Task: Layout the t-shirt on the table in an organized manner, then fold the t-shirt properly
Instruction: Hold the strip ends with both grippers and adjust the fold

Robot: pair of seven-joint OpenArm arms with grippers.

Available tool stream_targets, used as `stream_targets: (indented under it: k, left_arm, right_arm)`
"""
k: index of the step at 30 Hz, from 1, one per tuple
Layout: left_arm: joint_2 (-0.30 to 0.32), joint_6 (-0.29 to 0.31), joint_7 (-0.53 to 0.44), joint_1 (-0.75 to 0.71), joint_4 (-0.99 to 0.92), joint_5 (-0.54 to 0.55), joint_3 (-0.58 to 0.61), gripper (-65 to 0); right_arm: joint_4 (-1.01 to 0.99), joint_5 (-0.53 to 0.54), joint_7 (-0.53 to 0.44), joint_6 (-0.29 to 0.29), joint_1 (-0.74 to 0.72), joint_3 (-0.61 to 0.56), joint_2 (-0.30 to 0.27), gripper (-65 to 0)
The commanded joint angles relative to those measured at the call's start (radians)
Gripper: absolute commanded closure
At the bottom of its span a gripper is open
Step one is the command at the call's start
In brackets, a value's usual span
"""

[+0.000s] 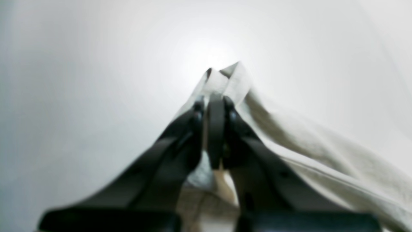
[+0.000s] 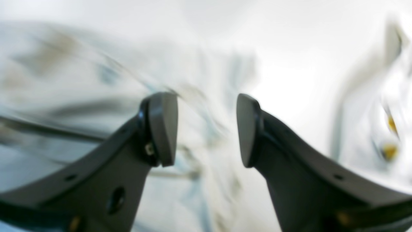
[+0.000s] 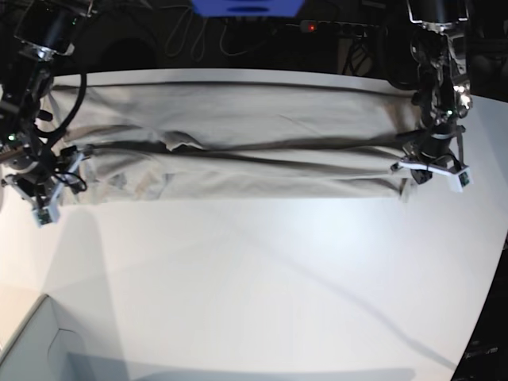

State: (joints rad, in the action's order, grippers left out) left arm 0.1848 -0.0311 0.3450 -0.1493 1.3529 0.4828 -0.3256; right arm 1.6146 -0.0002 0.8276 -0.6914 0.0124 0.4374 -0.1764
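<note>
The t-shirt's crumpled end lies loose while my left gripper holds the other end, so I should pinch the t-shirt's fold (image 3: 99,152) with my right gripper before both pull it straight.
The light grey-beige t-shirt (image 3: 238,151) lies stretched in a long band across the far part of the white table (image 3: 262,278), with lengthwise folds. My left gripper (image 3: 406,176) is at the shirt's right end. In the left wrist view it (image 1: 213,101) is shut on a pinched edge of the shirt (image 1: 322,151), which it holds just above the table. My right gripper (image 3: 62,171) is at the shirt's left end. In the right wrist view it (image 2: 207,129) is open and empty over blurred cloth (image 2: 80,80).
A pale box corner (image 3: 32,341) sits at the front left. Cables and a power strip (image 3: 317,28) run behind the table's far edge. The table edge curves away at the right (image 3: 496,238).
</note>
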Motion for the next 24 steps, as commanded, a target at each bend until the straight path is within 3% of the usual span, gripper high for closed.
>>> stream_targets:
  k: [1,6,14,24]
  left_arm:
    - [0.011,0.001,-0.024,0.014,0.02,0.001,-0.002,0.0]
    - [0.011,0.001,-0.022,0.014,0.02,0.001,-0.002,0.0]
    - [0.012,0.001,-0.022,0.012,0.02,0.001,-0.002,0.0]
    - [0.011,0.001,-0.025,0.014,0.018,0.001,0.0,0.0]
  right_arm:
    - [0.016,0.009,-0.009,-0.007,-0.009,-0.025,-0.008,-30.3]
    - [-0.01,0.006,-0.015,-0.007,-0.021,-0.105,-0.008,-30.6]
    - [-0.208,-0.027,-0.02,-0.007,-0.144,-0.05,-0.045,-30.7]
    - [-0.224,-0.025,-0.02,-0.007,-0.148,-0.03,-0.064,-30.7]
